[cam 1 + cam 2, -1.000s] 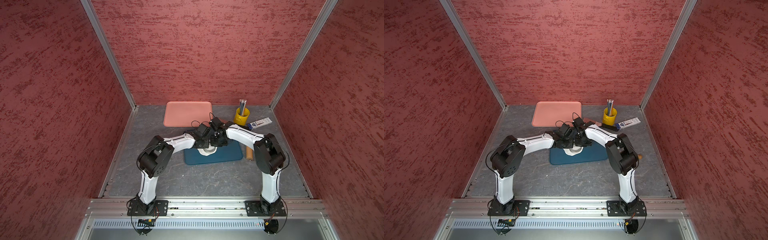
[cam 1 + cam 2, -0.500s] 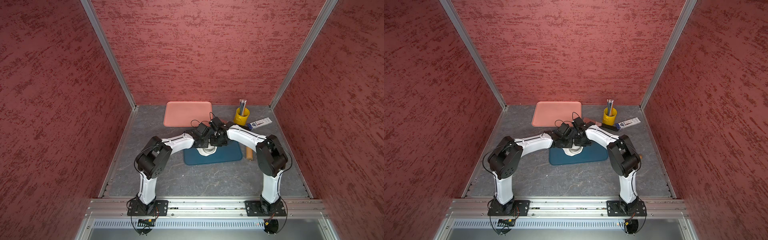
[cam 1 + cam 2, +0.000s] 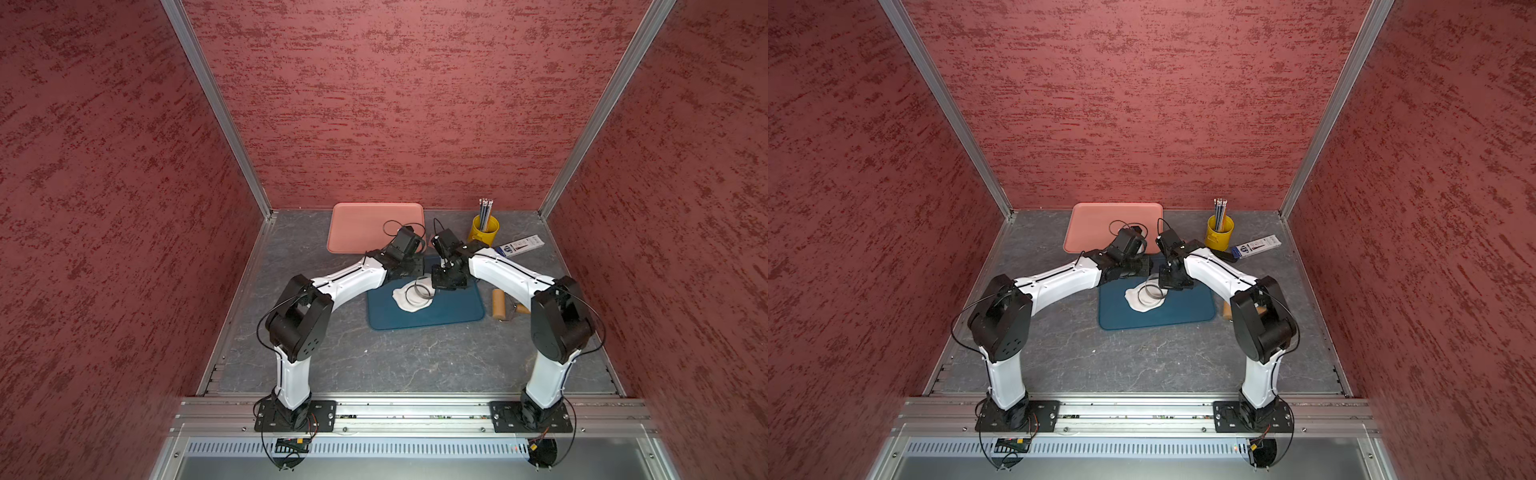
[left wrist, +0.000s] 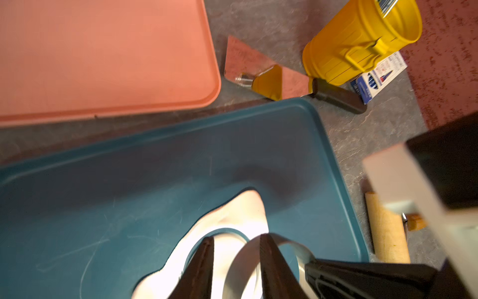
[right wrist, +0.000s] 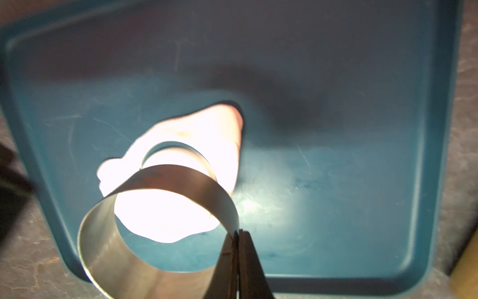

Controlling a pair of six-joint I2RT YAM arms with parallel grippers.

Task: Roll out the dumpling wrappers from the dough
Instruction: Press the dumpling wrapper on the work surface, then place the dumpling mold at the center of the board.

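My right gripper is holding the metal ring cutter. It will let go of the cutter on the table [image 3: 502, 284] just behind the wooden rolling pin.
The dough [image 3: 409, 306] [image 3: 1142, 306] is a flat white irregular sheet on the blue tray [image 3: 457, 311] [image 3: 1187, 311]. A round cut line in it outlines one of the dumpling wrappers [image 5: 176, 156] [image 4: 225, 247], which lies inside the sheet. My right gripper [image 5: 238, 233] [image 3: 446, 282] is shut on the wall of a metal ring cutter [image 5: 178, 178] [image 3: 417, 291], holding it just above the dough. My left gripper [image 4: 236, 238] [image 3: 411, 270] stands open over the dough. The ring's band [image 4: 239, 261] shows between its fingers, which do not press on it.
A pink tray [image 3: 365, 228] lies behind the blue one. At the back right stand a yellow cup [image 3: 484, 230] of pencils and a flat box [image 3: 519, 245]. A metal scraper [image 4: 258, 72] lies beside the cup. A wooden rolling pin [image 3: 498, 303] lies right of the blue tray.
My left gripper's jaws have come apart. Both arms have risen, the left one more, and the right gripper keeps hold of the ring.
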